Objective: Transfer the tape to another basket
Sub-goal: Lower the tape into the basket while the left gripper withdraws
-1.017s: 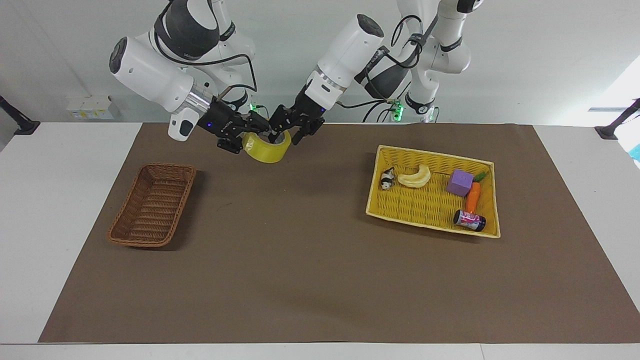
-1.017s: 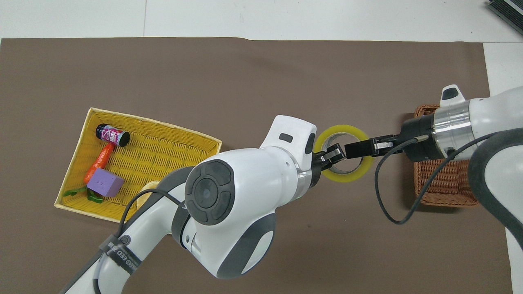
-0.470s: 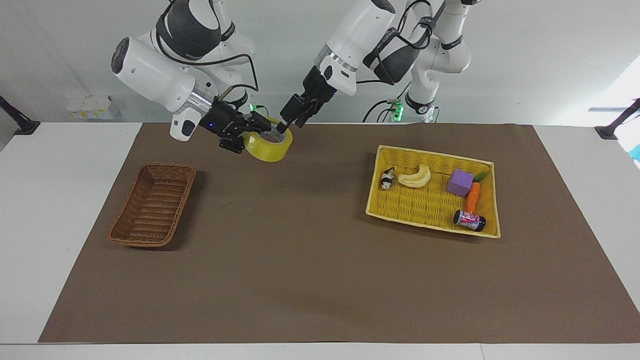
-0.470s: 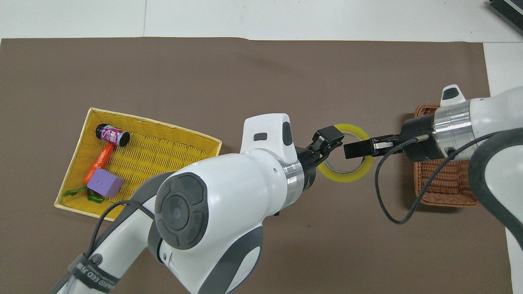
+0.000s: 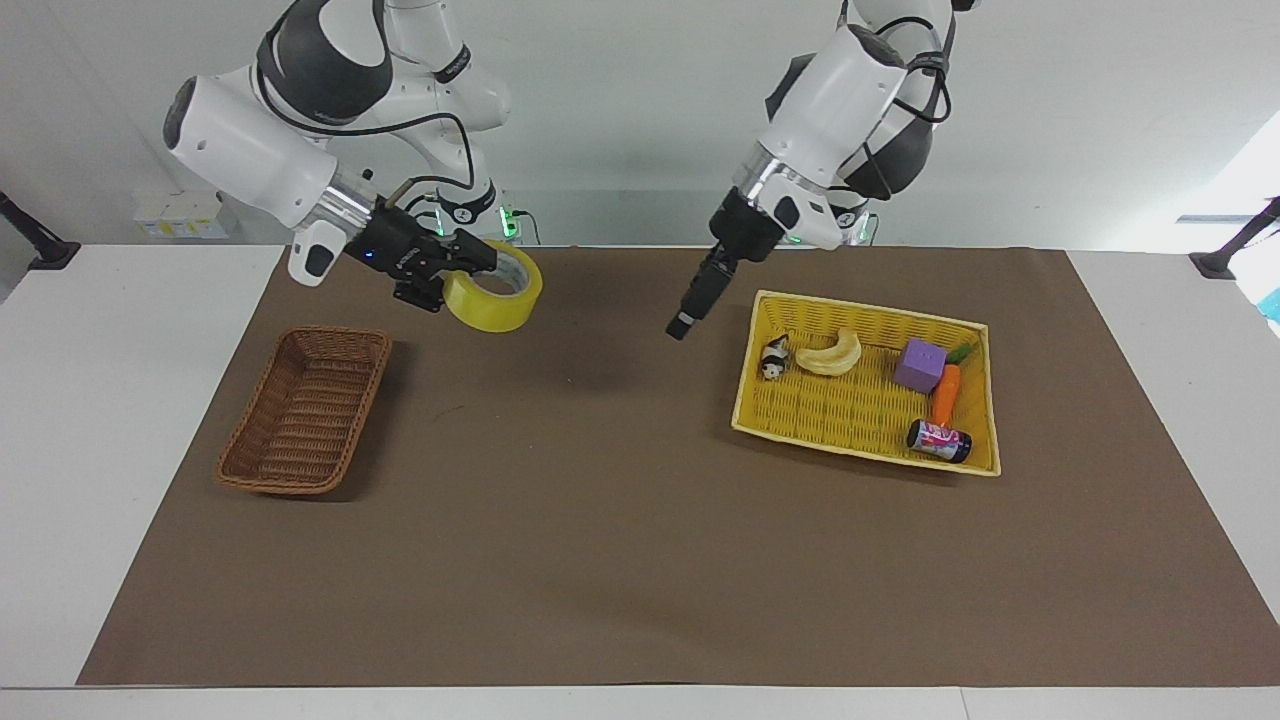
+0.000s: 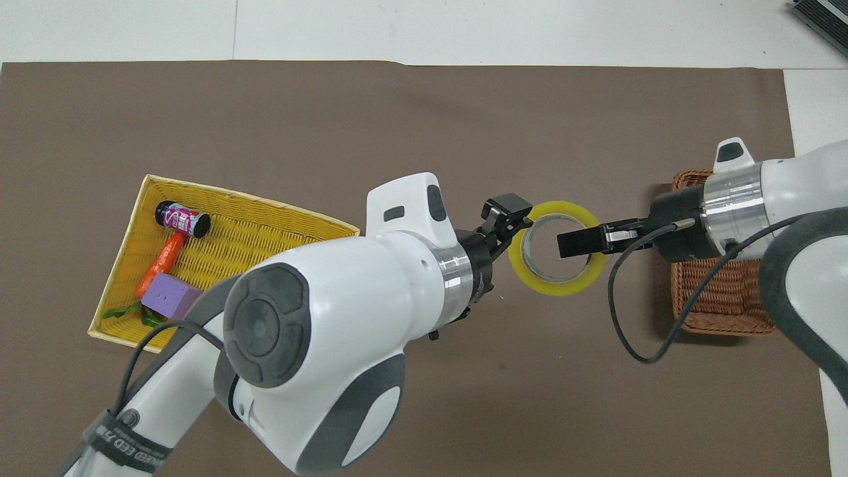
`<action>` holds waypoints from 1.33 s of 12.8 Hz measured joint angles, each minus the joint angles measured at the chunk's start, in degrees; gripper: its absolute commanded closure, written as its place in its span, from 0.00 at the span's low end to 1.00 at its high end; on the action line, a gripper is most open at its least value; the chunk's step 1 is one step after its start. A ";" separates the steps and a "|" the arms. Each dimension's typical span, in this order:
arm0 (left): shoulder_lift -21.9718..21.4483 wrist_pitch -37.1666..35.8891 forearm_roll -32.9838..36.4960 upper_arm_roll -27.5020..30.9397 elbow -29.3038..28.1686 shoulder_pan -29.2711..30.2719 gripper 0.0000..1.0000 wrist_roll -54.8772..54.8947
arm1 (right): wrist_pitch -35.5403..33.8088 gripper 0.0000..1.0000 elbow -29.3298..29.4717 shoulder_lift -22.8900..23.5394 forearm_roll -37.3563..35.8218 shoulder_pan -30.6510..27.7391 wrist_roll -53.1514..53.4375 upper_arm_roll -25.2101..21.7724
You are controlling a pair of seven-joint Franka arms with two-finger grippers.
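Note:
I should release the tape with my right gripper in the middle of the small dark brown wicker basket (image 6: pixel 725 252).
The tape (image 5: pixel 498 305), a yellowish roll with a pale core, hangs in the air over the brown mat. My right gripper (image 5: pixel 468 268) is shut on its wall, with one finger inside the ring. In the overhead view the tape (image 6: pixel 555 286) and right gripper (image 6: pixel 583 242) show beside the small dark brown wicker basket (image 6: pixel 722 301). That basket (image 5: pixel 305 410) has nothing in it. My left gripper (image 5: pixel 684 322) is open and holds nothing. It hangs over the mat between the tape and the yellow basket. Seen from overhead, the left gripper's tip still overlaps the edge of the roll.
A yellow woven basket (image 5: pixel 862 311) at the left arm's end holds a banana (image 5: pixel 830 353), a purple cube (image 5: pixel 920 365), a carrot (image 5: pixel 945 393), a can (image 5: pixel 938 441) and a small black-and-white figure (image 5: pixel 773 360). The brown mat (image 5: pixel 600 520) covers the table's middle.
The left gripper has let go of the tape, risen and swung away toward the yellow basket. The right gripper has carried the tape a little toward the brown basket.

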 measured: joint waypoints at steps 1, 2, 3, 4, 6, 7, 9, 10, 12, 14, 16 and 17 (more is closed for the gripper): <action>0.00 -0.04 0.02 0.09 -0.01 1.77 0.00 -0.01 | -1.08 1.00 0.03 -0.01 -1.16 -3.48 -2.19 -0.16; 0.00 -0.19 0.57 0.15 -0.01 3.22 0.00 0.33 | -1.54 1.00 0.09 -0.01 -4.07 -6.90 -4.28 -0.37; 0.00 -0.73 1.82 0.18 -0.02 4.42 0.00 1.66 | -0.97 1.00 0.19 -0.01 -7.99 -10.04 -5.67 -0.54; 0.00 -2.00 2.85 0.17 -0.03 5.57 0.00 4.52 | 0.40 1.00 0.24 0.12 -10.72 -12.57 -5.94 -0.61; -0.01 -5.31 3.55 0.19 -0.04 8.36 0.00 15.35 | 1.85 1.00 0.21 2.22 -12.16 -17.52 -7.89 -0.70; -0.02 -7.24 3.63 0.22 -0.04 10.18 0.00 22.07 | 2.85 1.00 0.38 4.63 -12.16 -20.03 -10.94 -0.72; -0.05 -11.55 3.71 0.35 -0.02 13.92 0.00 36.09 | 4.32 1.00 2.14 10.57 -12.01 -23.34 -14.27 -0.74; -0.07 -13.34 3.84 0.55 -0.01 15.60 0.00 43.12 | 5.05 1.00 3.04 13.20 -11.62 -23.91 -14.76 -0.73; -0.13 -16.68 7.90 0.77 0.08 18.43 0.00 54.96 | 6.70 1.00 4.10 16.68 -11.23 -23.59 -14.82 -0.26; -0.38 -21.05 13.26 0.86 0.74 19.41 0.00 60.71 | 7.34 1.00 3.98 18.04 -11.19 -22.92 -14.82 0.12; -0.71 -23.94 17.50 0.79 1.35 19.43 0.00 64.85 | 7.51 1.00 3.06 19.09 -11.19 -22.80 -15.40 0.19; -0.83 -25.06 19.04 0.76 1.51 19.43 0.00 67.21 | 7.94 1.00 2.52 19.60 -11.19 -22.81 -15.91 0.18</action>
